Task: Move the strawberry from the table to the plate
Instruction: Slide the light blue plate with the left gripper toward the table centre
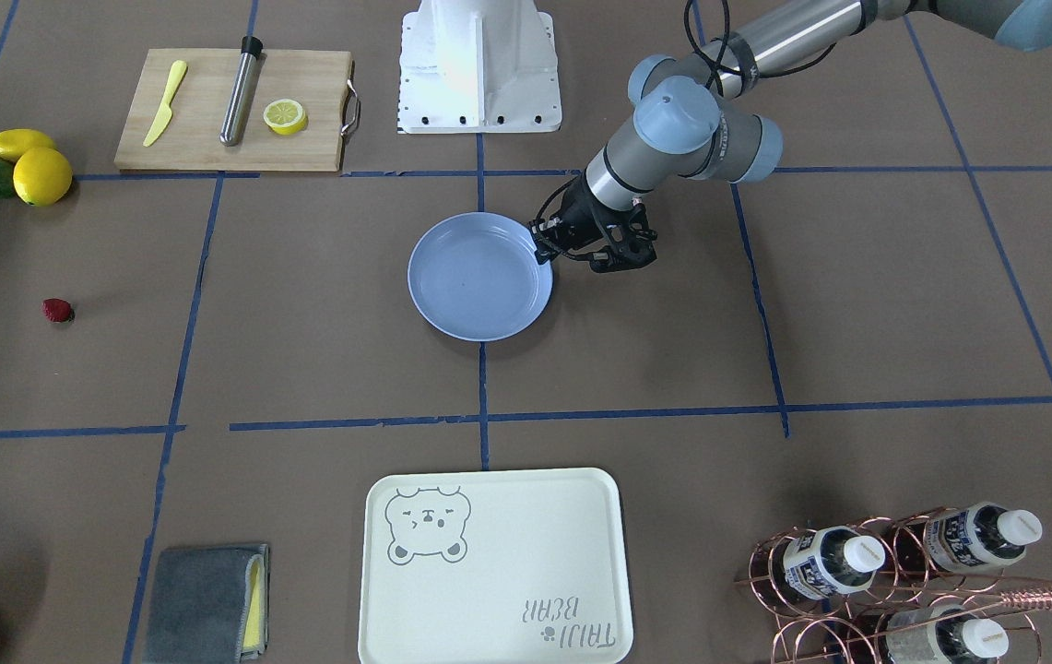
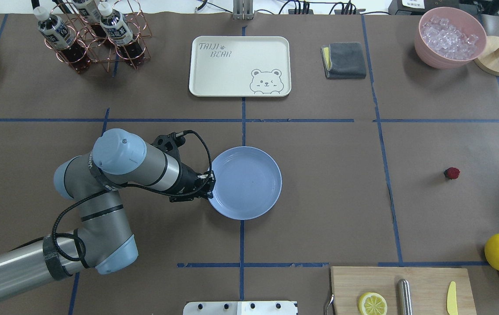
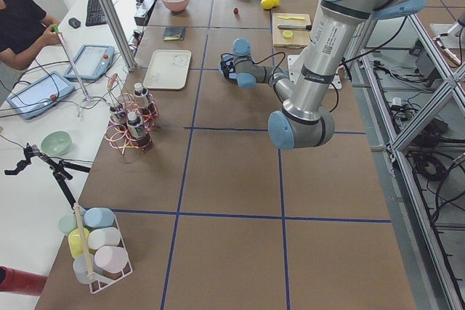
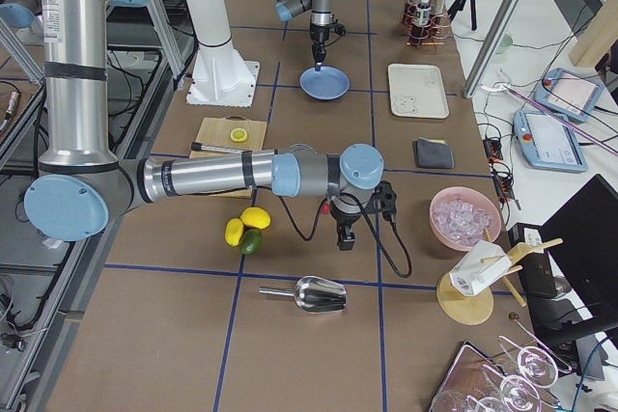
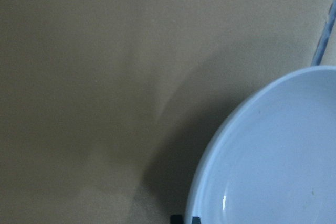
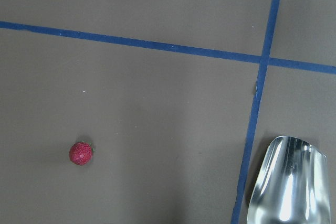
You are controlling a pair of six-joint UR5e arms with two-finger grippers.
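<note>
Next, I will lower my right gripper to the small strawberry lying alone near the lemons and close it on the strawberry's sides (image 1: 58,311) (image 6: 81,153).
The strawberry (image 1: 57,311), small and dark red, lies alone on the brown table (image 1: 323,369), far from the plate, and also shows in the overhead view (image 2: 451,173) and right wrist view (image 6: 81,153). The light blue plate (image 1: 479,277) sits empty at the table's middle. My left gripper (image 2: 209,186) is at the plate's right rim (image 5: 199,192), its two dark fingertips (image 5: 176,217) close together on either side of the rim. My right gripper (image 4: 344,243) hangs above the table near the lemons; whether it is open or shut I cannot tell.
Two lemons and an avocado (image 1: 28,166) lie beyond the strawberry. A cutting board (image 1: 235,111) carries a knife, a metal rod and a lemon half. A cream bear tray (image 1: 493,567), grey cloth (image 1: 207,604), bottle rack (image 1: 904,581), ice bowl (image 2: 449,37) and metal scoop (image 6: 291,182) stand around.
</note>
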